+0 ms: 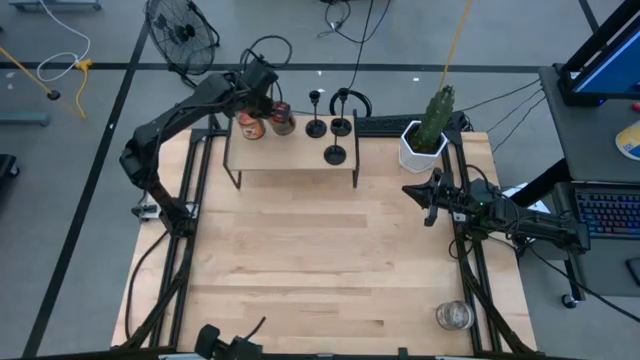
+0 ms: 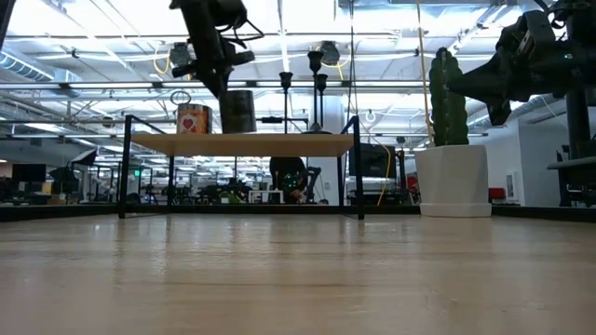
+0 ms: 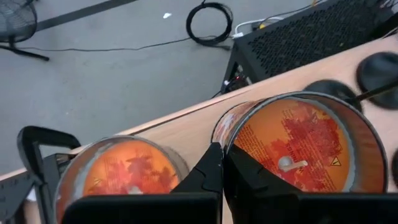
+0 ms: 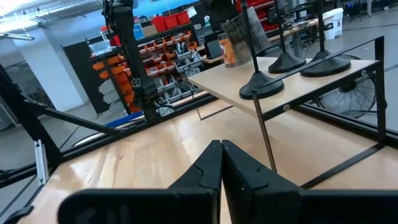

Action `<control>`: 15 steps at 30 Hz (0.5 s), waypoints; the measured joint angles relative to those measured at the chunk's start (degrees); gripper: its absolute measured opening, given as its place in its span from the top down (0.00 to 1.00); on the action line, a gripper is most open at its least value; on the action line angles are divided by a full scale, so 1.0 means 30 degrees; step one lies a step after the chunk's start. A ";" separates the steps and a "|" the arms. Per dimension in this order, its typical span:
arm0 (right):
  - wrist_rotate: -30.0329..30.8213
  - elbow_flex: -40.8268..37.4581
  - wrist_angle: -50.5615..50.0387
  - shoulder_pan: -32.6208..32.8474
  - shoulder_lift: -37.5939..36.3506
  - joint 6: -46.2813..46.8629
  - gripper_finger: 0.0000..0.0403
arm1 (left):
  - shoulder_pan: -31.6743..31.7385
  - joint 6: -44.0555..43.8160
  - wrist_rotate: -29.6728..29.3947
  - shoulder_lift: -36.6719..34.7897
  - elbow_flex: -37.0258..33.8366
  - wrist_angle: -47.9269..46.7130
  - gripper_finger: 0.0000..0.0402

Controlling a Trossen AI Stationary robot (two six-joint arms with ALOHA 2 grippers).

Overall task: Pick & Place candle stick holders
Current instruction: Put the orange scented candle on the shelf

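Observation:
My left gripper is to let go of the glass jar on the shelf (image 1: 278, 132) (image 3: 273, 155) between the other jar and the candle stick holders.
Three black candle stick holders (image 1: 335, 154) (image 1: 316, 127) (image 1: 341, 125) stand on their round bases on a small wooden shelf (image 1: 290, 165) at the table's far side. They also show in the right wrist view (image 4: 268, 84). Beside them on the shelf stands one of two containers with orange labels (image 1: 250, 127) (image 1: 282, 122); the other is held tilted by my left gripper. My left gripper (image 3: 221, 158) is shut on the rim of the right-hand container, left of the holders. My right gripper (image 4: 221, 155) is shut and empty above the table's right side, pointing toward the shelf. My left gripper's shut fingertips (image 3: 214, 155) come from above and pinch the rim (image 3: 231, 127) of the container nearer the holders.
A cactus in a white pot (image 1: 425, 140) stands at the far right, next to the shelf. A clear glass jar (image 1: 453, 316) stands near the table's front right corner. The shelf rests on thin black legs (image 4: 267, 140). A fan (image 1: 180, 35) stands on the floor behind.

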 joint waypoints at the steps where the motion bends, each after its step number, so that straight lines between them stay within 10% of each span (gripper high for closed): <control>1: 0.0000 0.0004 0.0000 0.0000 0.0004 -0.0013 1.00 | 0.0011 0.0016 -0.0015 0.0040 0.0000 -0.0053 1.00; 15: -0.0066 0.0004 -0.0029 0.0000 0.0003 -0.0058 1.00 | 0.0293 0.0745 0.0195 0.0155 0.0000 -0.0201 1.00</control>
